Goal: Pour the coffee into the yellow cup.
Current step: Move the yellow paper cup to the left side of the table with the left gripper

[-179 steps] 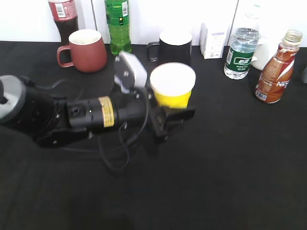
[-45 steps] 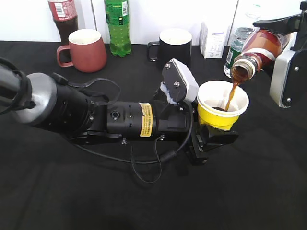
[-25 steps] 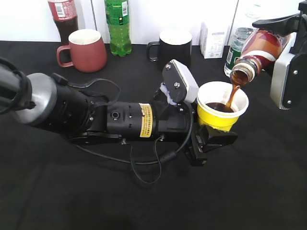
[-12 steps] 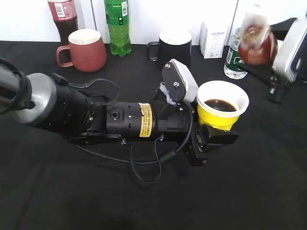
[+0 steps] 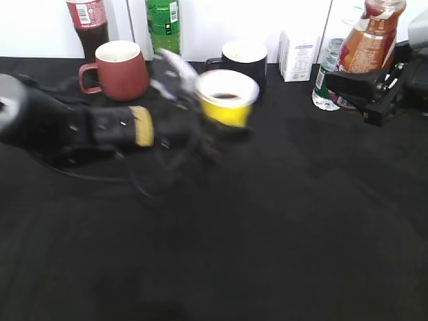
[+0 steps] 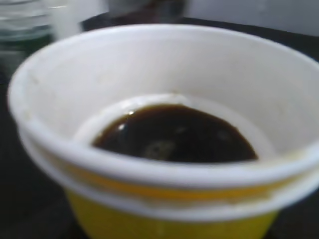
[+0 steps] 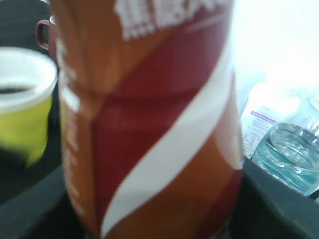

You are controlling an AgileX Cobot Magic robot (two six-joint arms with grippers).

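Note:
I expect the yellow cup to rest in front of the green bottle, beside the maroon mug (image 5: 158, 126), once I let go of it with my left gripper.
The yellow cup (image 5: 226, 101) has a white rim and holds dark coffee in its bottom. My left gripper (image 5: 226, 131) is shut on it; arm and cup are motion-blurred, left of the table's middle. In the left wrist view the cup (image 6: 164, 204) fills the frame and hides the jaws. My right gripper (image 5: 351, 81) is shut on the coffee bottle (image 5: 371, 37) and holds it upright and uncapped at the far right, well apart from the cup. In the right wrist view the bottle's label (image 7: 154, 124) fills the frame, with the cup (image 7: 25, 114) at the left.
Along the back stand a maroon mug (image 5: 122, 70), a black mug (image 5: 243, 59), a cola bottle (image 5: 87, 23), a green bottle (image 5: 164, 23), a white carton (image 5: 297, 57) and a water bottle (image 5: 328, 77), also in the right wrist view (image 7: 289, 154).
The pouring has stopped. My right gripper has turned the bottle upright and drawn back to the right. My left arm has swung the cup leftward and toward the back.

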